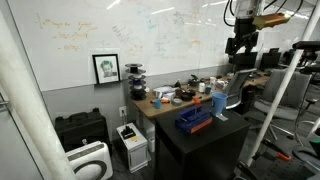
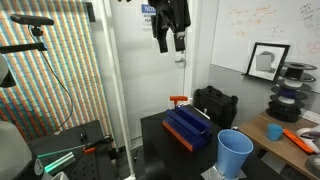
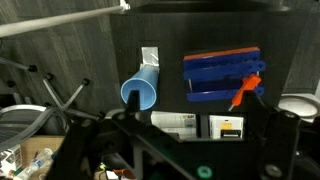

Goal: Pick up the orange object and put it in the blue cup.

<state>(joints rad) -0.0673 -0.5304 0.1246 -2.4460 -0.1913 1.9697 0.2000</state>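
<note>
The robot's gripper needs to next move to the orange object's upper end [image 1: 194,106] [image 3: 251,82], above the dark-blue tray, and close there.
The orange object [image 3: 245,92] is small and thin and stands upright at one end of the flat dark-blue tray [image 3: 220,70] on the black table; it also shows in an exterior view [image 2: 178,98]. The light-blue cup [image 3: 140,91] stands upright beside the tray, apart from it, and shows in both exterior views [image 2: 235,152] [image 1: 219,102]. My gripper [image 2: 171,42] hangs high above the table, open and empty, well above the tray and the cup. In the wrist view its dark fingers [image 3: 185,140] frame the lower edge.
A wooden desk [image 2: 285,128] next to the black table holds clutter, filament spools and another orange tool [image 2: 300,138]. White boxes [image 3: 200,125] stand on the floor by the table edge. A whiteboard wall is behind, and a chair base [image 3: 60,100] stands nearby.
</note>
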